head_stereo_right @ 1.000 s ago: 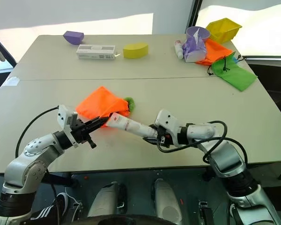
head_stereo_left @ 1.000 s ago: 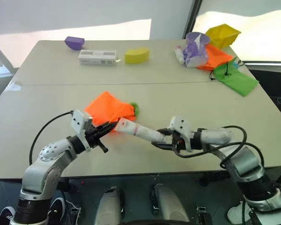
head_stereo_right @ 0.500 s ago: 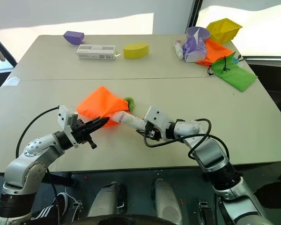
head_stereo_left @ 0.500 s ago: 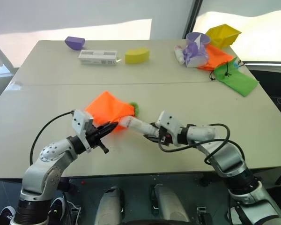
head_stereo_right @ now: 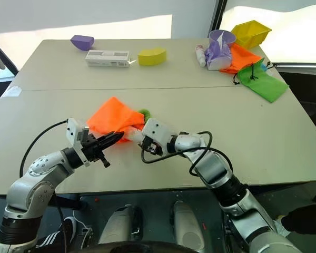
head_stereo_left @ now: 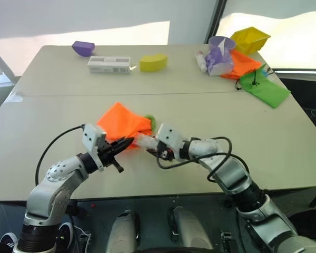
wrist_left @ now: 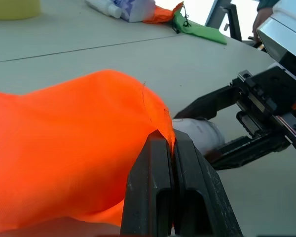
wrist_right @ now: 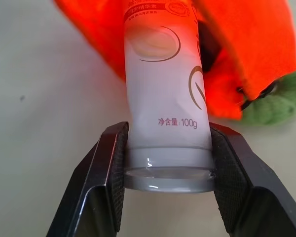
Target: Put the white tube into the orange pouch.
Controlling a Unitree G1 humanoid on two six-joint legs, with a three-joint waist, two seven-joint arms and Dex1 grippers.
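Note:
Next, I let go of the white tube with my right gripper deep inside the orange pouch's opening (head_stereo_left: 131,135) (wrist_right: 165,24), between my left gripper and the green ring.
The orange pouch (head_stereo_left: 121,120) lies on the near half of the table, with a green ring (head_stereo_left: 150,120) at its right side. My left gripper (head_stereo_left: 129,141) is shut on the edge of the pouch's mouth (wrist_left: 160,133) and holds it lifted. My right gripper (head_stereo_left: 151,147) is shut on the tail end of the white tube (wrist_right: 163,98). The tube's front part is inside the pouch's mouth. Its red-pink print is just at the fabric edge. A short white stretch of the tube (head_stereo_left: 144,139) shows between the two grippers.
Along the far edge stand a purple block (head_stereo_left: 83,48), a white box (head_stereo_left: 109,64) and a yellow block (head_stereo_left: 153,62). At the far right are a purple cup (head_stereo_left: 221,52), a stubby white container (head_stereo_left: 201,60), another orange pouch (head_stereo_left: 246,63), a green pouch (head_stereo_left: 264,88) and a yellow bin (head_stereo_left: 250,38).
My right gripper has moved left with the tube, sliding it deeper into the pouch's mouth. The left gripper has stayed in place on the pouch.

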